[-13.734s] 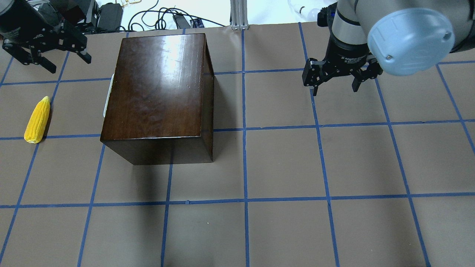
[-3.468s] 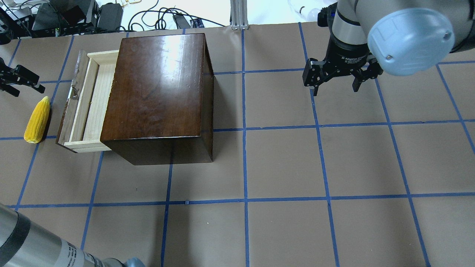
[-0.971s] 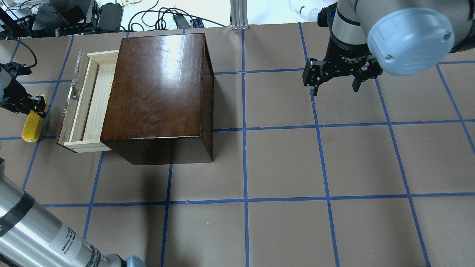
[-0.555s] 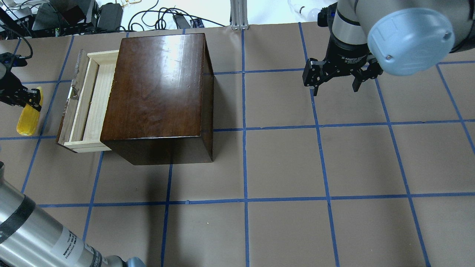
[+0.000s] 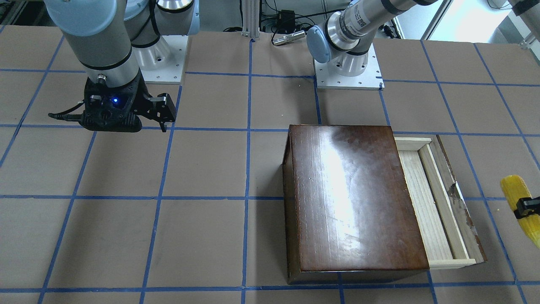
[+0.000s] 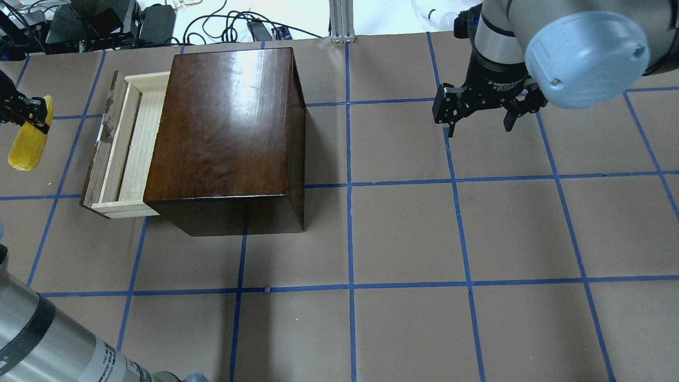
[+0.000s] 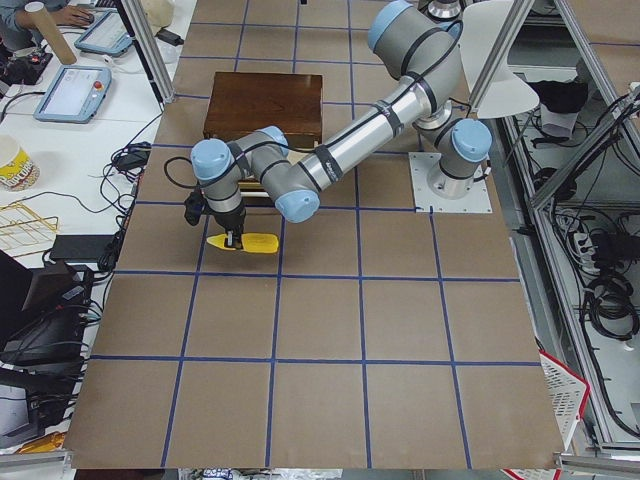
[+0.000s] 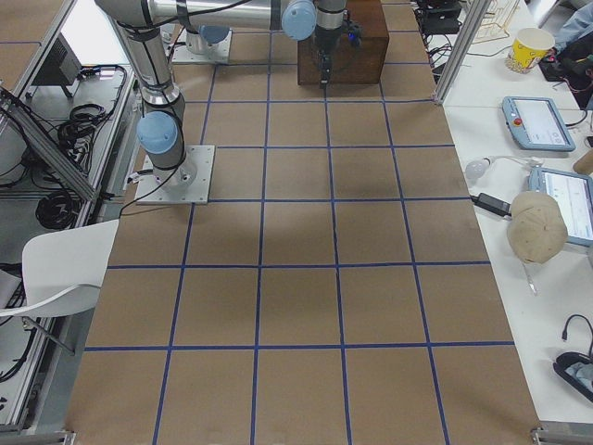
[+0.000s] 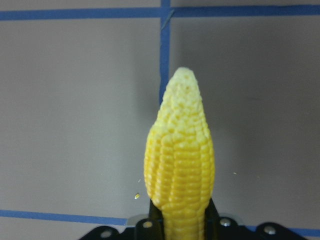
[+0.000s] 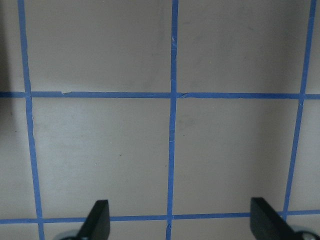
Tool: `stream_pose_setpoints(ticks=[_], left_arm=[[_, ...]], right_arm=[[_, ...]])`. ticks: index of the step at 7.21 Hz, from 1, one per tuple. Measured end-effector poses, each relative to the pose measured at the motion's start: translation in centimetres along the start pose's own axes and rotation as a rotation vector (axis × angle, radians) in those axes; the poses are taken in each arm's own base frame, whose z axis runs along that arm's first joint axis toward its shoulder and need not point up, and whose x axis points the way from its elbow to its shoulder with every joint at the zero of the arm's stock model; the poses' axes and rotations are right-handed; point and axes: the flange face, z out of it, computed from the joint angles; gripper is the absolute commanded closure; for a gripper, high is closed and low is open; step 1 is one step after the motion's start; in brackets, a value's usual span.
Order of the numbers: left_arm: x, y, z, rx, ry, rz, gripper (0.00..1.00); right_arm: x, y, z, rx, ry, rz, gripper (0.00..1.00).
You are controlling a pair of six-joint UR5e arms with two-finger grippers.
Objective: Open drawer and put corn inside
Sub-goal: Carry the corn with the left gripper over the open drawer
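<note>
Next, I set the yellow corn down with my left gripper on the pale drawer's bottom, close to the drawer front [image 5: 433, 208]. The corn is now held off the table beside the drawer.
The dark-brown box [image 6: 223, 122] stands at the table's back left, and its pale wood drawer [image 6: 127, 143] is pulled out to the left and is empty. My left gripper [image 6: 32, 112] is shut on the yellow corn [image 6: 25, 144] and holds it off the table, left of the drawer front. The left wrist view shows the corn [image 9: 180, 160] between the fingers, tip pointing away. In the front view the corn [image 5: 517, 190] is at the right edge, beside the drawer [image 5: 430, 202]. My right gripper [image 6: 480, 126] is open and empty above the table's back right.
The brown paper table [image 6: 403, 239] has a blue tape grid. Cables and equipment [image 6: 106, 21] lie beyond the back edge. My left arm's forearm [image 6: 42, 345] crosses the near left corner.
The drawer was shut at first and now stands open. My left gripper closed on the corn and has lifted it up and to the left over the last second. The right arm has not moved.
</note>
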Motion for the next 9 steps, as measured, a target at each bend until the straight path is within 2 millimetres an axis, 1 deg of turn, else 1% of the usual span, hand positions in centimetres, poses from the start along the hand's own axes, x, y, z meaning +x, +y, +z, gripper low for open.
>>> stream_pose_setpoints(ticks=[2,3,5,6,7,9], left_arm=[[2.9,0.6,-5.3,0.001,0.02,0.03,0.97],[4.6,0.7,-7.5,0.008,0.019,0.046,0.97],[8.6,1.0,-10.9,0.028,0.021,0.042,0.97],[10.7,1.2,-12.0,0.033,0.04,0.023,0.97],[12.3,1.1,-12.4,0.035,0.061,-0.004,0.96],[15.6,0.5,-12.1,0.026,0.089,-0.055,0.96]], right_arm=[[0.0,0.0,0.0,0.0,0.0,0.0,0.0],[0.0,0.0,0.0,0.0,0.0,0.0,0.0],[0.0,0.0,0.0,0.0,0.0,0.0,0.0],[0.0,0.0,0.0,0.0,-0.001,0.0,0.0],[0.0,0.0,0.0,0.0,-0.001,0.0,0.0],[0.0,0.0,0.0,0.0,-0.002,0.0,0.0]])
